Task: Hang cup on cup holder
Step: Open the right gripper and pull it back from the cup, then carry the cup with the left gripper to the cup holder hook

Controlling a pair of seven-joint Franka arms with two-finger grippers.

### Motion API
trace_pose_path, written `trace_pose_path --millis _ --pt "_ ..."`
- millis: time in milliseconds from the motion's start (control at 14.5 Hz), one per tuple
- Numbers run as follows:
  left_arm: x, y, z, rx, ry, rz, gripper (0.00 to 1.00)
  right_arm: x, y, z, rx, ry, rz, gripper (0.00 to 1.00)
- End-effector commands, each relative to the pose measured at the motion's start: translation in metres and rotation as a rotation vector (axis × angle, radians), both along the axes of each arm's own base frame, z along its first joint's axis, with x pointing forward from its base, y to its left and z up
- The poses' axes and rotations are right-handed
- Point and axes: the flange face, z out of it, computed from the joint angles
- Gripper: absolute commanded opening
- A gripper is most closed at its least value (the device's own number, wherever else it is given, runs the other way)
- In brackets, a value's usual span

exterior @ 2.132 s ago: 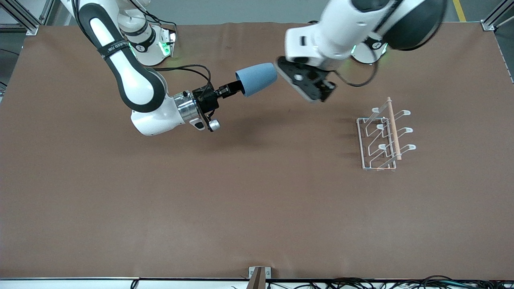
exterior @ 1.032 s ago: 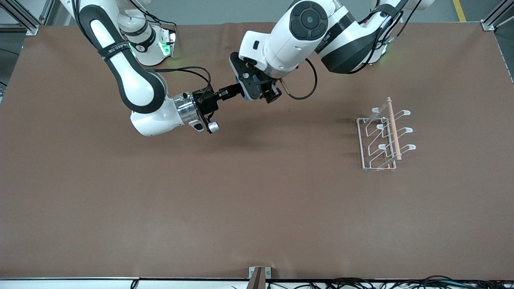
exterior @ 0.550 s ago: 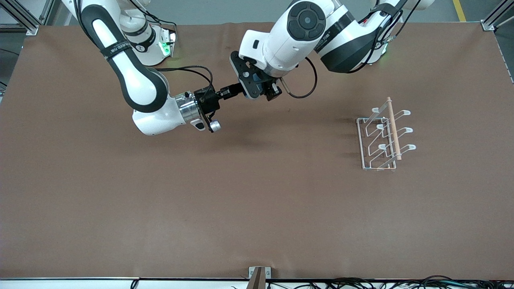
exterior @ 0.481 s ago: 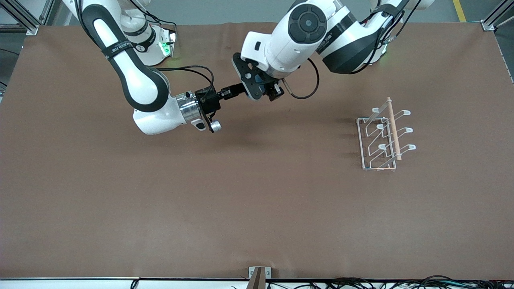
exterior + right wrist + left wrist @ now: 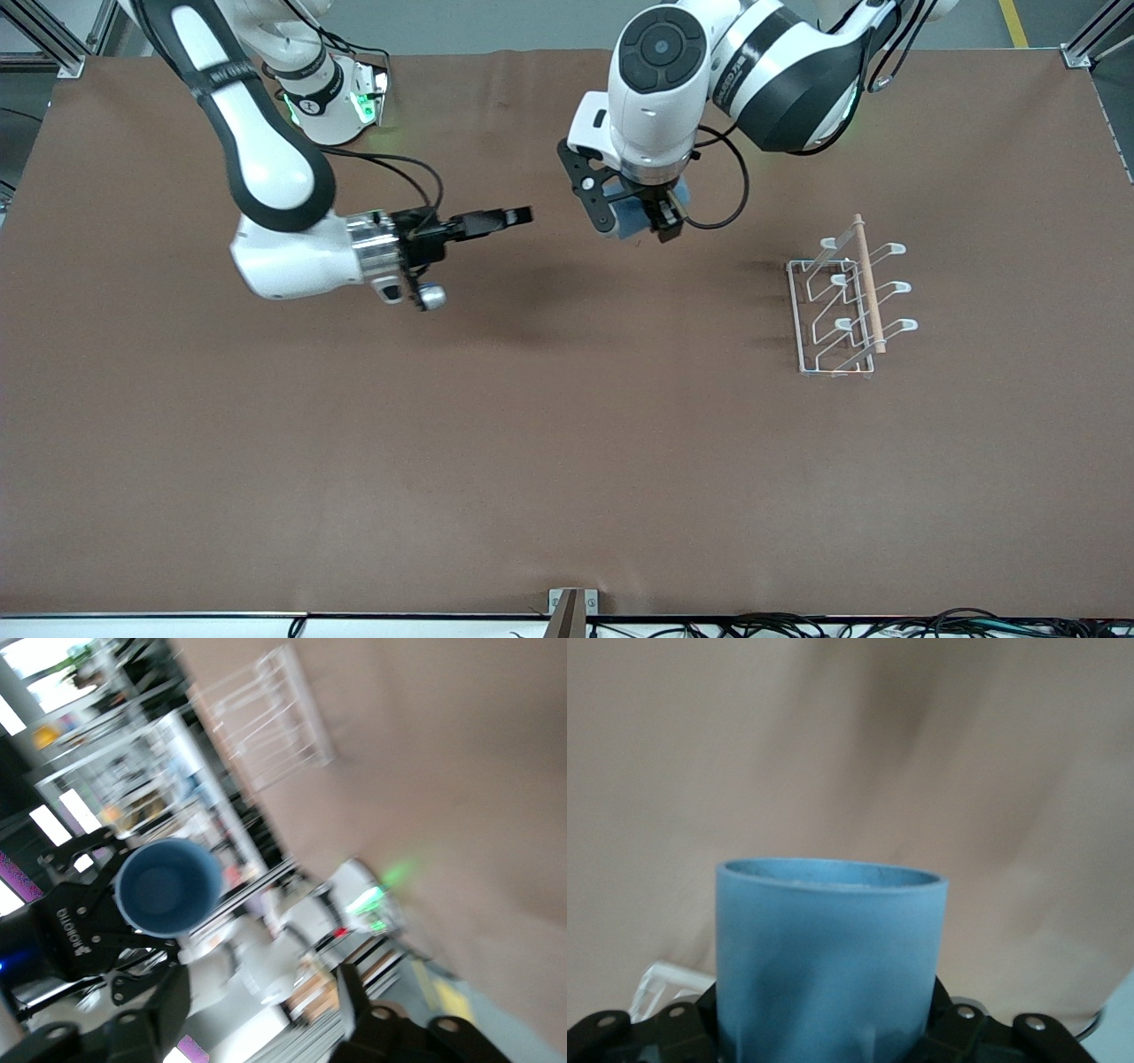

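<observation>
I need to let go of the light-blue cup, still held over the table's middle, with my left gripper on the cup holder's farthest end peg [image 5: 835, 333] that faces the middle of the table.
The light-blue cup [image 5: 631, 216] is held in the air by my left gripper [image 5: 634, 223], which is shut on it over the table's middle. In the left wrist view the cup [image 5: 830, 939] fills the space between the left gripper's [image 5: 830, 1032] jaws, rim pointing away. My right gripper [image 5: 521, 214] is open and empty, away from the cup, toward the right arm's end. In the right wrist view the right gripper [image 5: 261, 988] has its fingers spread, and the cup [image 5: 168, 886] shows mouth-on, held by the other gripper. The white wire cup holder [image 5: 897, 288] stands toward the left arm's end, with no cup on its prongs.
The cup holder's wooden dowel [image 5: 868, 283] lies along its top. The holder also shows blurred in the right wrist view [image 5: 266, 722]. Brown table cover [image 5: 567, 461] all around. A cable loops from the left wrist [image 5: 740, 190].
The cup passed from my right gripper to my left. The right gripper let go and drew back toward its end. The left gripper carried the cup toward the cup holder.
</observation>
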Motion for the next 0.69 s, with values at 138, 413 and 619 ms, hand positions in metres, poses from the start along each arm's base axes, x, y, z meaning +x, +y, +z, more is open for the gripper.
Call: trace_pose_path --millis 138,413,619 --pt "0.003 0.045 -0.016 0.331 0.027 -0.158 0.01 0.020 -0.124 0.051 -0.485 -0.198 -0.016 1.00" --pt "0.026 0.092 -0.059 0.602 0.027 -0.197 0.01 0.043 -0.220 0.062 -0.881 -0.329 0.054 1.00" --pt "0.046 0.118 -0.108 0.768 0.051 -0.286 0.00 0.055 -0.282 0.097 -1.049 -0.402 0.051 1.00"
